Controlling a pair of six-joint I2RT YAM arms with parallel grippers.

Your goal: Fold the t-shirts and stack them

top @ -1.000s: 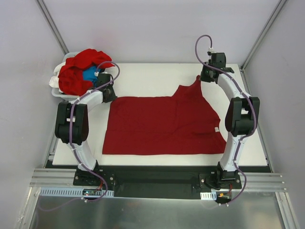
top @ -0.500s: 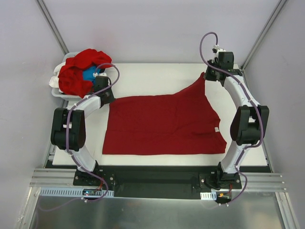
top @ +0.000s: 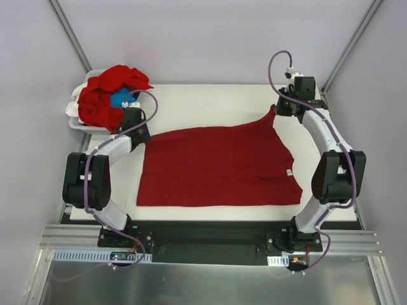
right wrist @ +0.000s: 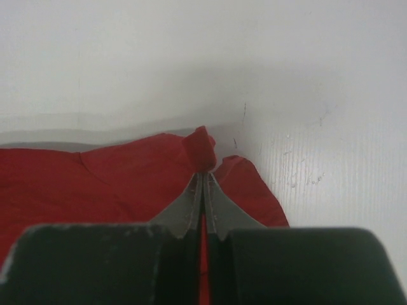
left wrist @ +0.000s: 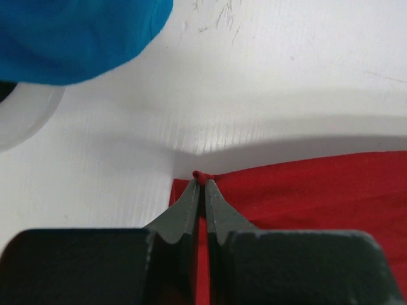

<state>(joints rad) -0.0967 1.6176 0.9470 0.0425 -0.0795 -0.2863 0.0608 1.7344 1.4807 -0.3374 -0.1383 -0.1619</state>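
Observation:
The left gripper pinches only a small tip of the t-shirt's far edge, and the t-shirt's corner pokes out beside its fingers, so the robot should open it and regrasp that corner (left wrist: 178, 187).
A deep-red t-shirt (top: 216, 166) lies spread across the white table, its small white label (top: 289, 172) near the right edge. My left gripper (top: 142, 135) is shut on the shirt's far left corner (left wrist: 200, 176). My right gripper (top: 278, 109) is shut on the far right corner (right wrist: 202, 151), which is drawn out into a point toward the back. More red t-shirts (top: 105, 95) and a bright blue one (top: 119, 98) are heaped at the far left; the blue cloth (left wrist: 76, 35) fills the top left of the left wrist view.
The heap sits in a white basket (top: 74, 114) at the table's far left corner. Grey walls with slanted metal posts (top: 70, 35) close in the back and sides. A metal rail (top: 203, 238) carries the arm bases at the near edge.
Both grippers have moved outward with the shirt's far corners. The far edge has stretched out straighter, and the right corner has travelled farther right and slightly to the front.

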